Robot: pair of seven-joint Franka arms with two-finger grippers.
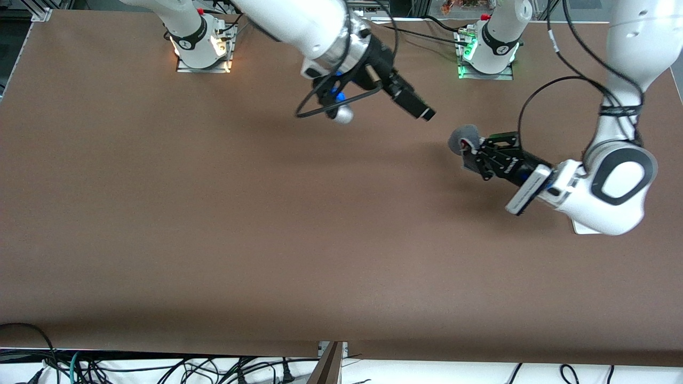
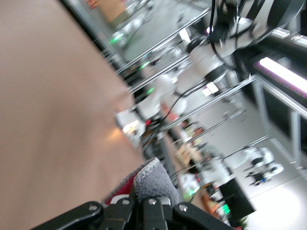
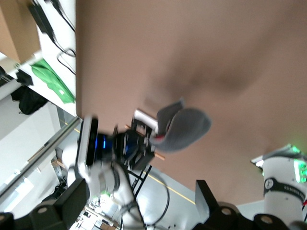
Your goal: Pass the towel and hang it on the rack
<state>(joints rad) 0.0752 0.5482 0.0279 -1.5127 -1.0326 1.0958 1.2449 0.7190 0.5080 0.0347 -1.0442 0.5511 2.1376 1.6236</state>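
Next, my left gripper lets go of the towel on the rack [image 1: 584,189], just behind the flat white corner under that arm's elbow.
The towel [image 1: 462,137], dark grey outside with red-pink showing inside, is folded and pinched in my left gripper [image 1: 470,149], which holds it in the air over the table toward the left arm's end. In the left wrist view the towel [image 2: 154,178] sticks out past the shut jaws of the left gripper [image 2: 140,205]. My right gripper [image 1: 425,112] hangs open and empty in the air a short way from the towel, pointing at it. The right wrist view shows the towel [image 3: 186,127] ahead, between its wide-spread fingers [image 3: 72,199]. The rack does not show as a whole.
A flat white corner [image 1: 580,229] peeks out from under the left arm's elbow; I cannot tell what it is. The two arm bases [image 1: 203,48] [image 1: 488,53] stand along the table's edge farthest from the front camera. Cables hang below the table's near edge.
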